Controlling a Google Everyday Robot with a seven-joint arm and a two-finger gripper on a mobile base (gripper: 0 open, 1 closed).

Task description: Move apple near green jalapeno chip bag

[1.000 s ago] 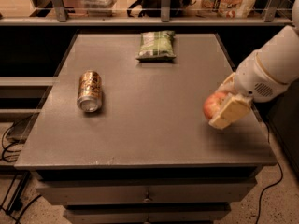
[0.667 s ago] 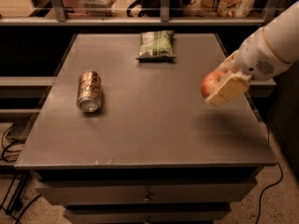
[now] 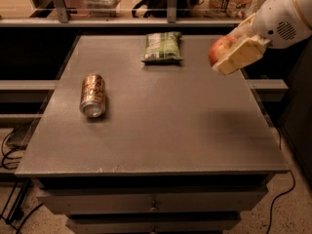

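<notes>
Next, my gripper releases the apple on the grey table [image 3: 190,67], next to the near corner of the green jalapeno chip bag.
The red apple [image 3: 219,48] with yellowish patches is held in my gripper [image 3: 230,51], which is shut on it and carries it in the air above the table's right side. My white arm reaches in from the upper right. The green jalapeno chip bag [image 3: 162,47] lies flat at the table's far middle, to the left of the apple and a little farther back. The pale finger [image 3: 241,55] hides the apple's right side.
A gold-brown drink can [image 3: 92,94] lies on its side at the table's left. The grey table [image 3: 161,130] has drawers below its front edge. A shelf rail with packages runs behind the table. Cables lie on the floor at left and right.
My gripper has raised the apple farther above the table's right side and carried it toward the far edge, closer to the chip bag. The can and bag have not moved.
</notes>
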